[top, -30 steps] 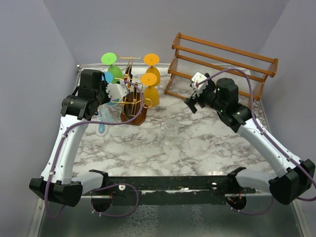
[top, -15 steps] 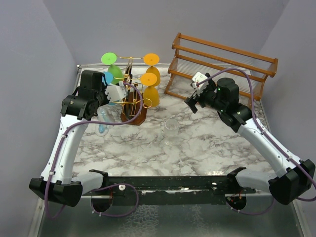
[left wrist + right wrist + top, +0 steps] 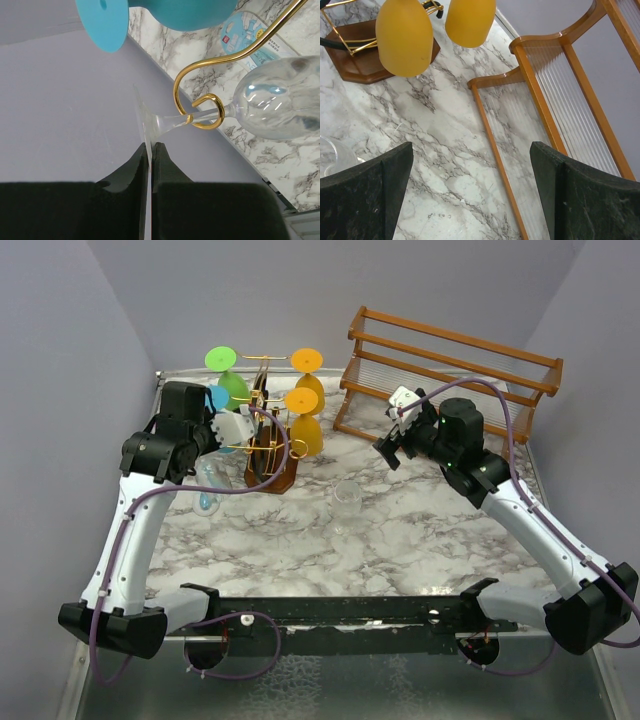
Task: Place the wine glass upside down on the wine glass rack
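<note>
Once my left gripper releases the clear wine glass, it will hang from the curled gold hook (image 3: 215, 462) (image 3: 207, 113) beside the blue glass.
A clear wine glass (image 3: 280, 97) hangs bowl-down, its stem (image 3: 182, 120) threaded through a curled gold hook (image 3: 200, 107) of the wine glass rack (image 3: 262, 435). My left gripper (image 3: 151, 145) is shut on the thin edge of the glass's foot (image 3: 142, 117), at the rack's left side (image 3: 232, 426). The rack's dark wooden base (image 3: 275, 478) stands on the marble. My right gripper (image 3: 470, 150) is open and holds nothing; it hovers right of the rack (image 3: 392, 452).
A green glass (image 3: 228, 375), a blue glass (image 3: 190, 12) and two orange glasses (image 3: 405, 37) hang upside down on the rack. Another clear glass (image 3: 347, 495) stands on the marble mid-table. A wooden slatted rack (image 3: 450, 370) fills the back right. Walls close in on both sides.
My left gripper has shifted very slightly left with the glass foot still in it. The right arm has not moved.
</note>
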Available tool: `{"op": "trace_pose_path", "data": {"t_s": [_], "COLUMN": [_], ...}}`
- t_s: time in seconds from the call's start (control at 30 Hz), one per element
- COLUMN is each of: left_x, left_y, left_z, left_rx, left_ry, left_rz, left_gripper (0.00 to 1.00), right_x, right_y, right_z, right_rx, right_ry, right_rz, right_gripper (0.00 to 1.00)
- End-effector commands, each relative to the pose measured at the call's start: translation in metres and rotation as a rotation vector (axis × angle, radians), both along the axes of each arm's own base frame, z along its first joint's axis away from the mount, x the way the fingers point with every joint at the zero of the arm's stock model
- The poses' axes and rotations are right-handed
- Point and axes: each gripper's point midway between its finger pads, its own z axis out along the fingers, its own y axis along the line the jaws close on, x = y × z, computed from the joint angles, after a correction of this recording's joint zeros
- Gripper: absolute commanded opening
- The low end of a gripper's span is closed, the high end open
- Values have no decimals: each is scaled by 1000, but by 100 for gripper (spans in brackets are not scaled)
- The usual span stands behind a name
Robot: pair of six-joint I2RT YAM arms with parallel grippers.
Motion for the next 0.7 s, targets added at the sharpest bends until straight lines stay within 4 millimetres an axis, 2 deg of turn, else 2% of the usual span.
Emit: {"op": "trace_pose_path", "data": {"t_s": [0.0,0.33,0.67], "left_x": [-7,-10,-9], "left_y": [-6,-26,-33], "left_z": [22,19,-3], "left_rx": [-45,-126,-139], "left_ry": [-52,-28,29], "left_rz": [-28,-105,-130], "left_gripper": [2,4,8], "right_x": [-2,-2,-2], "right_y": [0,0,0], "right_z": [10,10,9], "right_rx": [13,14,14], "right_ry": [-39,-35,-36], "right_rz": [17,20,19], "right_gripper": [100,100,100]}}
